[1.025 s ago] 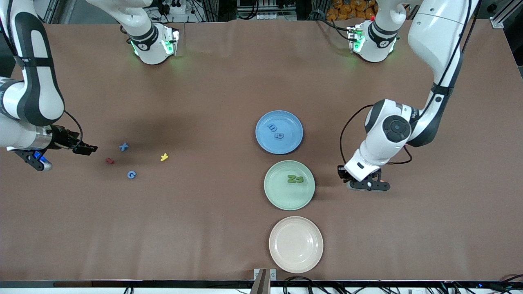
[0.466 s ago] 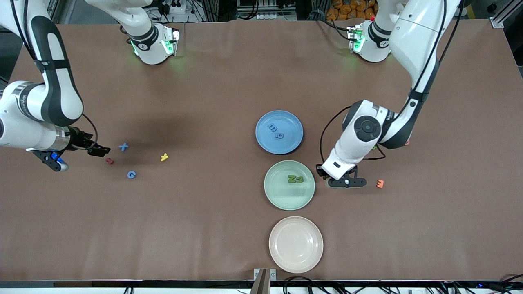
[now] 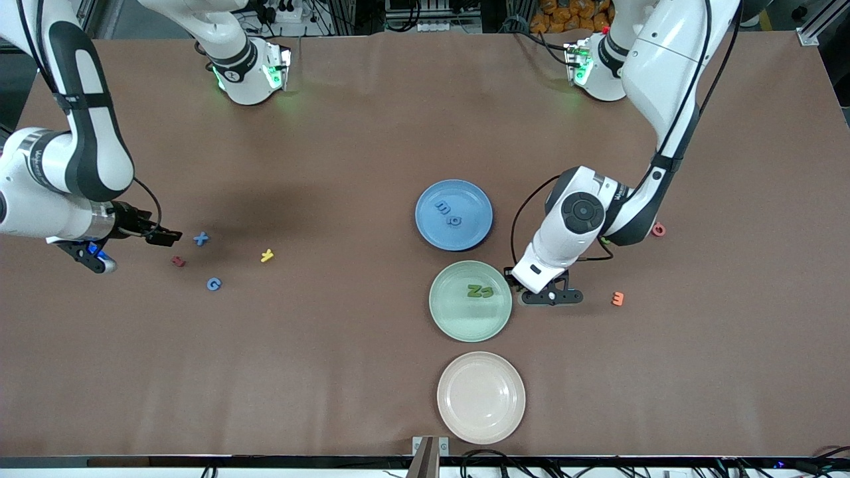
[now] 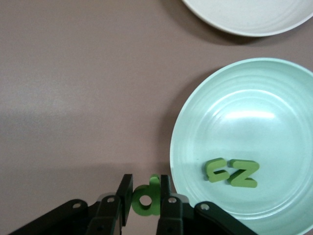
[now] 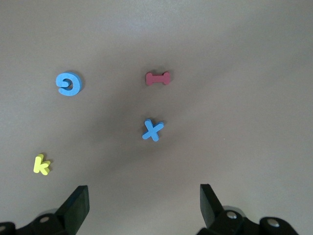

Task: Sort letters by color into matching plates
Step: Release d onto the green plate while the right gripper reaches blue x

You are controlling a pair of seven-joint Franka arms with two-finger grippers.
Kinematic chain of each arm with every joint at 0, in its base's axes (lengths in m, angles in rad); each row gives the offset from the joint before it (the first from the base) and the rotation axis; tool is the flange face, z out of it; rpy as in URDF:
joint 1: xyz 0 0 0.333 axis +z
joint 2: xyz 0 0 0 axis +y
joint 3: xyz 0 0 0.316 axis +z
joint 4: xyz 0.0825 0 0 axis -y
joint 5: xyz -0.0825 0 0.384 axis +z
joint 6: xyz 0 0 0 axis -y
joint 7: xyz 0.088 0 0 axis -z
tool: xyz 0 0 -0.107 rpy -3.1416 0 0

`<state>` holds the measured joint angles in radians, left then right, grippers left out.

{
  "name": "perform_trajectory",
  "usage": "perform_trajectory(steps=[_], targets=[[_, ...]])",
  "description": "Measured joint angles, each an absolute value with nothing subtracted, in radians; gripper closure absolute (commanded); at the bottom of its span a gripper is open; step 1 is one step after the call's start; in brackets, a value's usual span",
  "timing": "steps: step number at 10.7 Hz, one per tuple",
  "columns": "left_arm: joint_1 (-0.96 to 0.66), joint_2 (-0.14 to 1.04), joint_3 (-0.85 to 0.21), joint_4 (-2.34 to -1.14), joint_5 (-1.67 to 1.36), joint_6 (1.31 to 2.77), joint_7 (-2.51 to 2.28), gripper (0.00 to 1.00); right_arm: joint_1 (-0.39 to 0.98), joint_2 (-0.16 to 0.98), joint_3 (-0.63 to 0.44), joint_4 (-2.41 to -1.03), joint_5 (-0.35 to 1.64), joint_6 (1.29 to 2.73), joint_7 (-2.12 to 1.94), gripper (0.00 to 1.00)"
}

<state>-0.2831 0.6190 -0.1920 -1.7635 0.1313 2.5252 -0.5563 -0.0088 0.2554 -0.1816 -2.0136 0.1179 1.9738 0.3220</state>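
Next, my left gripper lets go of the green letter beside those in the mint green plate point(image 3: 478, 311) point(image 4: 237, 135), on the side toward the cream-pink plate.
My left gripper point(image 3: 514, 280) point(image 4: 145, 190) is shut on a green letter point(image 4: 145, 199), just off the rim of the mint green plate point(image 3: 465, 325) point(image 4: 274, 117) on the left arm's side. Two green letters point(image 3: 479, 291) point(image 4: 232, 172) lie in that plate. The blue plate point(image 3: 475, 199) holds two blue letters point(image 3: 449, 214). My right gripper point(image 3: 169, 235) point(image 5: 144, 196) is open, well above the table near a blue X point(image 3: 201, 238) point(image 5: 153, 130). Close by lie a blue G point(image 3: 213, 284) point(image 5: 68, 83), a red letter point(image 3: 178, 261) point(image 5: 158, 78) and a yellow letter point(image 3: 267, 255) point(image 5: 41, 164).
A cream-pink plate point(image 3: 481, 397) point(image 4: 254, 14) sits nearest the front camera, in line with the other two plates. An orange letter point(image 3: 617, 299) and a pinkish-red letter point(image 3: 658, 230) lie toward the left arm's end of the table.
The left arm has carried its green letter toward the green plate, uncovering the orange and pinkish-red letters. The right gripper has moved closer to the blue X.
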Motion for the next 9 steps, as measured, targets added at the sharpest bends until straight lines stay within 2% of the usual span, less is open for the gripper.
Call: perform_trajectory(steps=[6, 9], targets=[[-0.286, 0.622, -0.191, -1.738, 0.131, 2.523, -0.556, 1.0, -0.009, 0.214, -0.182, -2.0, 0.118, 1.841, 0.307, 0.0], [-0.295, 0.629, -0.191, -1.724, 0.131, 2.523, -0.556, 1.0, -0.009, 0.22, -0.181, -2.074, 0.118, 2.012, 0.309, 0.0]])
